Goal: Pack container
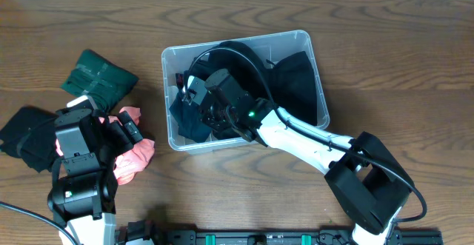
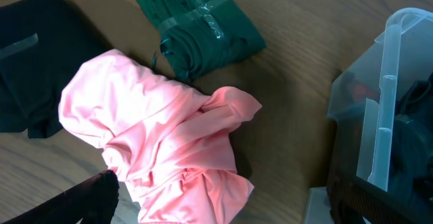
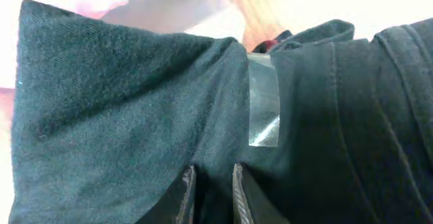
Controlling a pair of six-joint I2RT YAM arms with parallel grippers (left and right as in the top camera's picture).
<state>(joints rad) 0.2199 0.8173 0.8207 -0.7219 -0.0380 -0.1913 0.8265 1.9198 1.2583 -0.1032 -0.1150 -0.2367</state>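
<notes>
The robot's left gripper should next move to the pink garment's end [image 2: 103,94] beside the black garment and close there.
The clear plastic container [image 1: 305,39] stands mid-table and holds dark folded clothes [image 1: 292,78]. Its wall also shows in the left wrist view [image 2: 389,95]. My right gripper [image 1: 206,115] is down inside its left half. In the right wrist view its fingers [image 3: 213,180] are pinched on a fold of a dark teal garment [image 3: 115,102] with clear tape on it. My left gripper [image 1: 124,134] is open over a crumpled pink garment [image 1: 137,158], which lies between its fingers [image 2: 223,191] in the left wrist view [image 2: 162,129].
A folded green garment [image 1: 98,76] bound with tape lies left of the container, also in the left wrist view [image 2: 199,21]. A black garment [image 1: 26,138] lies at the far left, also in the left wrist view [image 2: 34,61]. The table is brown wood.
</notes>
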